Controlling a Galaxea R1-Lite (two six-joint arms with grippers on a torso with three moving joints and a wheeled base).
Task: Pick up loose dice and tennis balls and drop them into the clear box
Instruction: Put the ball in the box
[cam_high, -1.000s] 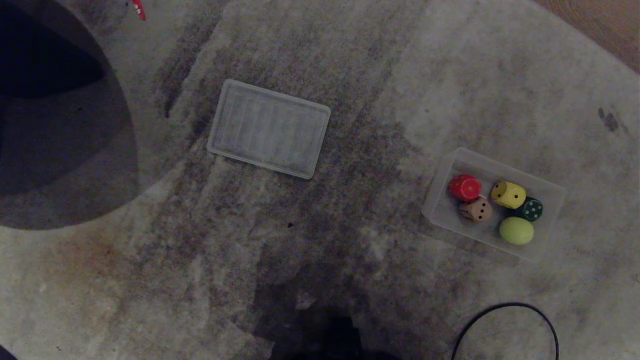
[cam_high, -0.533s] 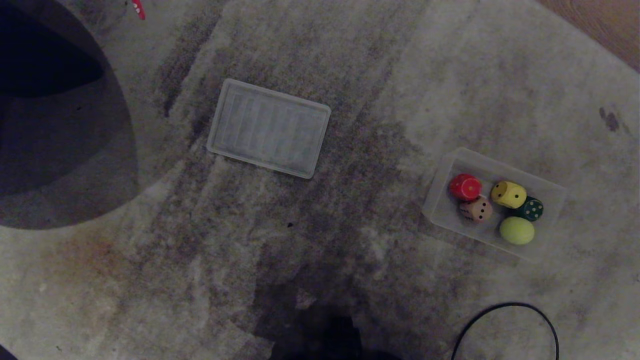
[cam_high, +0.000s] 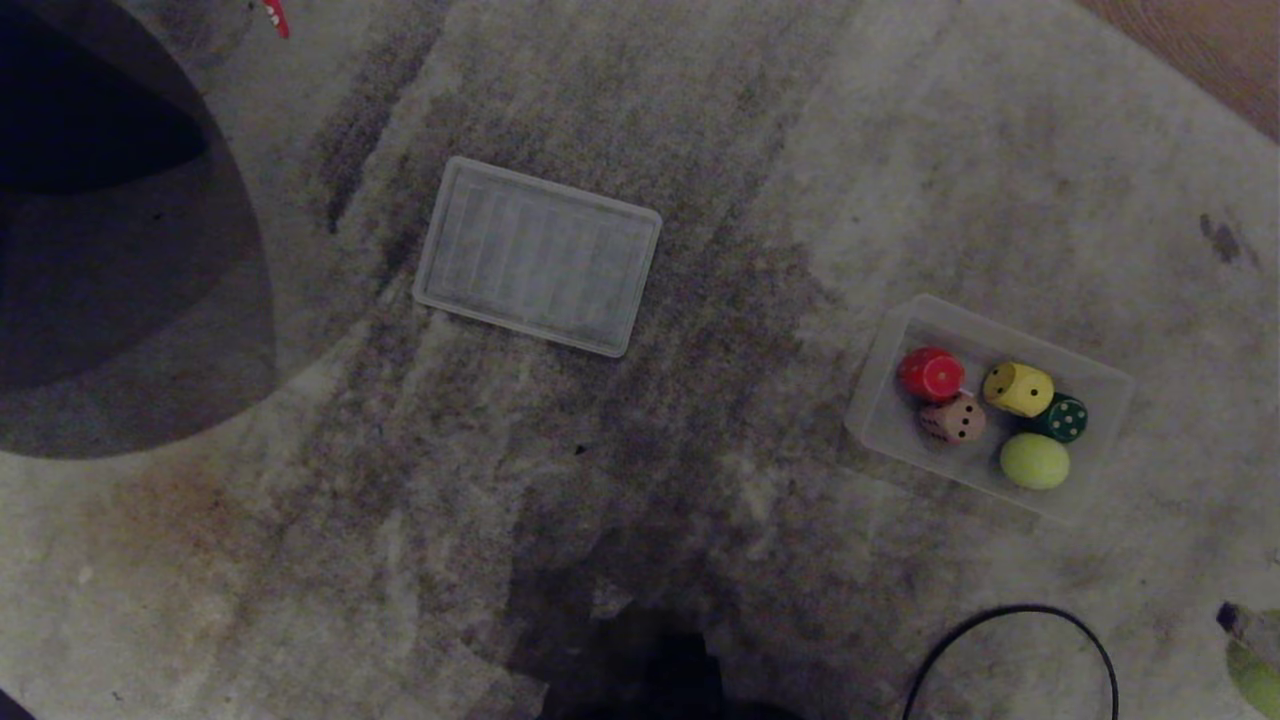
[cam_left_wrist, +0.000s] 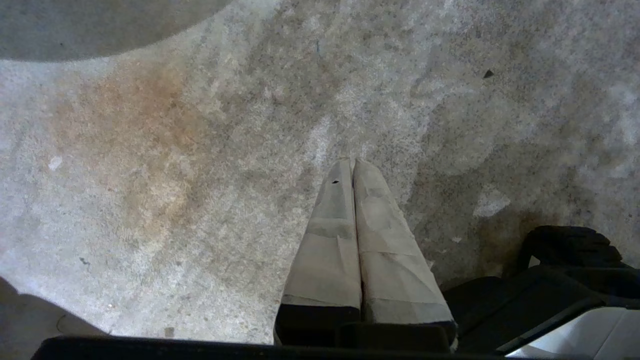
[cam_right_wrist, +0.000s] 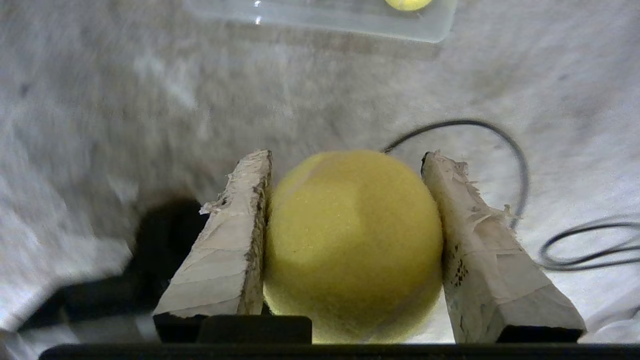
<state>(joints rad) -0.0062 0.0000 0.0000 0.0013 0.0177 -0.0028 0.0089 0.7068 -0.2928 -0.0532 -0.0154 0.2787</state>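
The held tennis ball, now nearer me than the box, will be let go by my right gripper in the clear box's empty corner (cam_high: 896, 410) beside the tan die.
The clear box (cam_high: 880, 415) lies on the carpet at the right. Inside it are a red die (cam_high: 930, 374), a tan die (cam_high: 952, 418), a yellow die (cam_high: 1017, 389), a dark green die (cam_high: 1062, 418) and one tennis ball (cam_high: 1034, 461). My right gripper (cam_right_wrist: 347, 156) is shut on a second tennis ball (cam_right_wrist: 352, 240), which shows at the head view's lower right corner (cam_high: 1256, 672), nearer me than the box. The right wrist view has the clear box (cam_right_wrist: 325, 17) ahead of the fingers. My left gripper (cam_left_wrist: 353, 162) hangs shut and empty over bare carpet.
A flat white ribbed panel (cam_high: 538, 257) lies left of centre. A black cable (cam_high: 1010, 612) loops on the carpet in front of the box, left of the held ball. A large dark round shape (cam_high: 120, 250) fills the far left. Wood floor (cam_high: 1200, 40) shows beyond the carpet's upper right edge.
The held tennis ball and the right gripper's tip have come into the head view's lower right corner. The box, its contents and the panel have not moved.
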